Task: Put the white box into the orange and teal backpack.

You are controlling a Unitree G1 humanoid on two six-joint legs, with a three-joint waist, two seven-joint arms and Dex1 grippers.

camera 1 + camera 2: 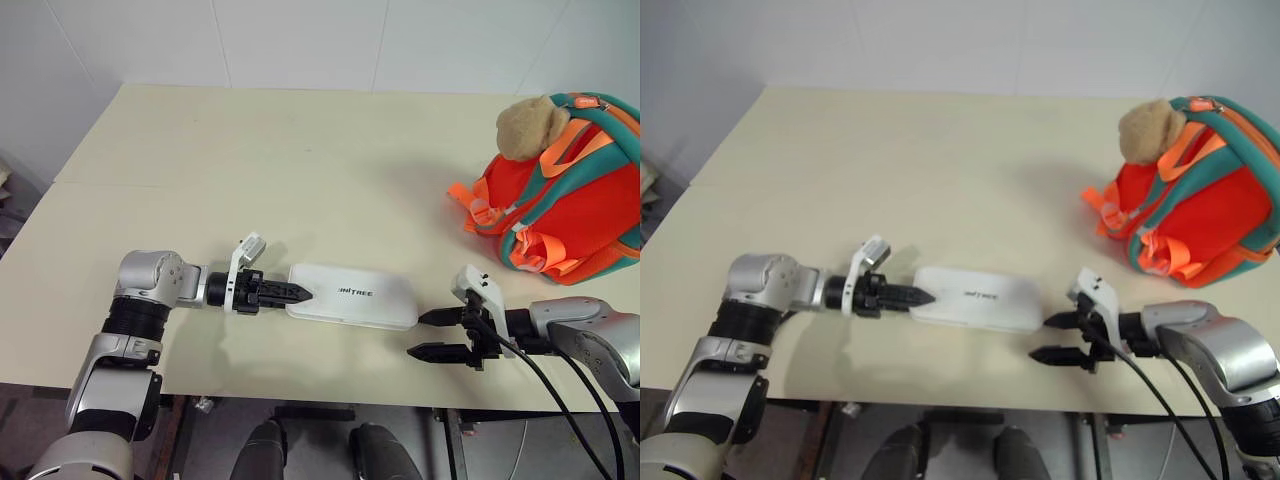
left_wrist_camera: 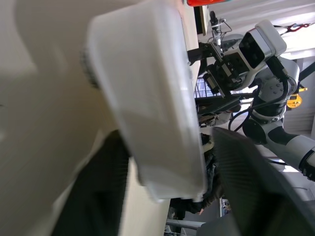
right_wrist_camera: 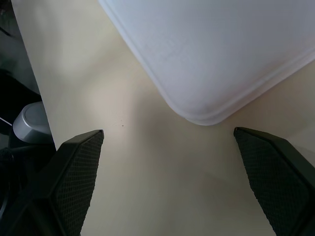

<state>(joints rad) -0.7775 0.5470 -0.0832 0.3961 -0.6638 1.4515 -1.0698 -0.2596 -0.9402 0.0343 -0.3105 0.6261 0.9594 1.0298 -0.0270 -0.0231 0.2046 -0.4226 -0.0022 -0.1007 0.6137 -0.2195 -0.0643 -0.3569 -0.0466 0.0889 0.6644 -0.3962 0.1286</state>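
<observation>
The orange and teal backpack has an orange loop on it. Next, my right gripper goes there and closes on its teal shoulder strap [image 1: 537, 208], below that loop.
The white box [image 1: 355, 295] is held just above the table near its front edge, dark lettering on top. My left gripper [image 1: 298, 292] is at its left end, shut on the white box; the left wrist view has the box's end [image 2: 147, 98] between the two fingers. My right gripper [image 1: 428, 335] stands open just off the box's right end, not touching it; the box's rounded corner [image 3: 211, 49] lies ahead of its spread fingers. The orange and teal backpack [image 1: 580, 210] sits at the table's far right, well apart from both grippers, a tan plush bear [image 1: 530, 125] on its top.
The beige table [image 1: 300, 170] runs back to a white wall, with open surface between the box and the backpack. Its front edge is close behind both grippers. Loose orange straps [image 1: 470, 205] trail off the backpack's left side.
</observation>
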